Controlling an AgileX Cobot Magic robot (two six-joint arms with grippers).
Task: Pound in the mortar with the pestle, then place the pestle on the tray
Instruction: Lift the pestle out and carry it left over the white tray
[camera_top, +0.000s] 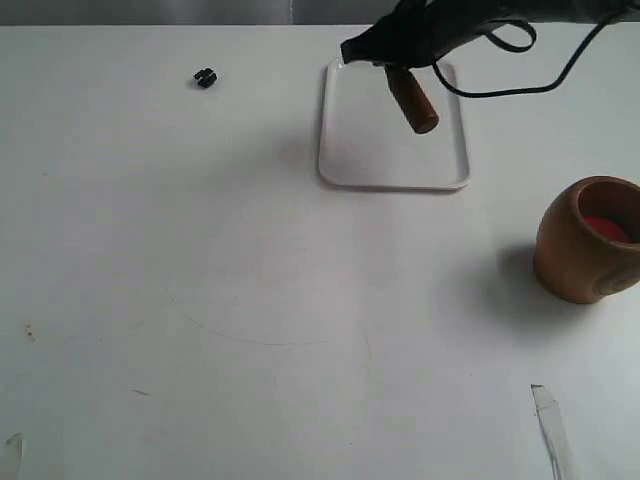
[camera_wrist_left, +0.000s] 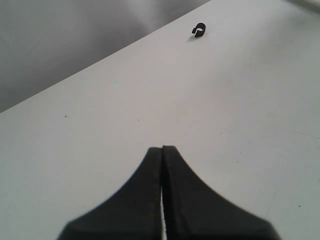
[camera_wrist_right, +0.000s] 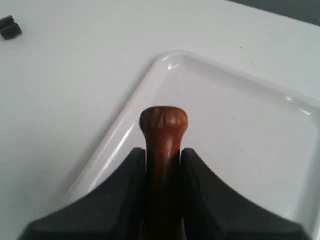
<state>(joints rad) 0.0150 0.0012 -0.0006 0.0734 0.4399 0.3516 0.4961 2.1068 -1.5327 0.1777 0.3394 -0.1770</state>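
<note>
The pestle will go down from my right gripper onto the white tray's bottom, just off its middle (camera_top: 415, 140) toward the mortar, where I need to let it go.
The reddish-brown pestle (camera_top: 412, 98) hangs over the far part of the white tray (camera_top: 395, 175), thick end pointing down toward the tray floor. My right gripper (camera_top: 392, 62) is shut on its shaft. In the right wrist view the pestle (camera_wrist_right: 163, 131) sticks out between the two black fingers (camera_wrist_right: 205, 190), above the tray (camera_wrist_right: 260, 135) near its rounded corner. The light-brown mortar (camera_top: 590, 240) with its red inside stands at the right edge, apart from the tray. My left gripper (camera_wrist_left: 162, 149) is shut on nothing, over bare table; it does not show in the exterior view.
A tiny black object (camera_top: 205, 77) lies far left of the tray, also seen as a small clip (camera_wrist_left: 199, 31) and at the corner of the right wrist view (camera_wrist_right: 9, 26). A clear strip (camera_top: 550, 425) lies at the front right.
</note>
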